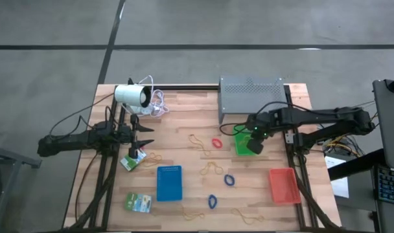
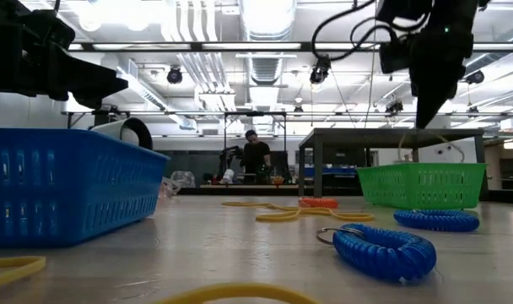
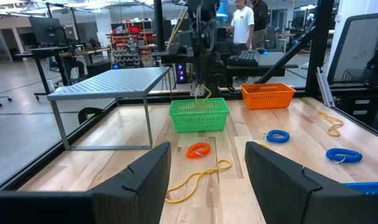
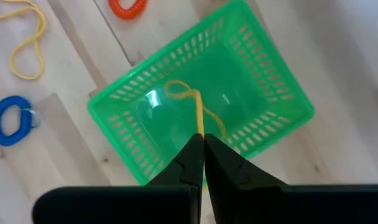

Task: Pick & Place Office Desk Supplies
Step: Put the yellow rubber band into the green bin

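Observation:
Next, my right gripper releases the yellow rubber band on the bottom of the green tray (image 1: 245, 143) (image 4: 179, 112), just nearer than the tray's middle. The band is now over the green tray.
My right gripper (image 1: 254, 142) hangs over the green tray (image 1: 241, 145) and is shut on a thin yellow rubber band (image 4: 190, 102). The gripper also shows in the low view (image 2: 424, 122). My left gripper (image 1: 150, 134) is open and empty at the table's left, just beyond a green-and-white packet (image 1: 133, 161). A red loop (image 1: 217, 143), two blue loops (image 1: 229, 179) (image 1: 212, 201), a second packet (image 1: 139, 202) and several more rubber bands (image 1: 212, 169) lie flat on the table. My right gripper pinches the rubber band's upper end (image 4: 200, 132) between its two fingertips, coming from above and pointing down. The band hangs slack below the fingers, with its lower loop (image 4: 176, 91) inside the green tray. I cannot tell whether the loop touches the tray's floor.
A blue tray (image 1: 169, 182) stands at the near middle and a red tray (image 1: 283, 185) at the near right. A grey perforated stand (image 1: 252, 97) stands at the far edge behind the green tray. A white cylinder with a cable (image 1: 133, 96) lies at the far left.

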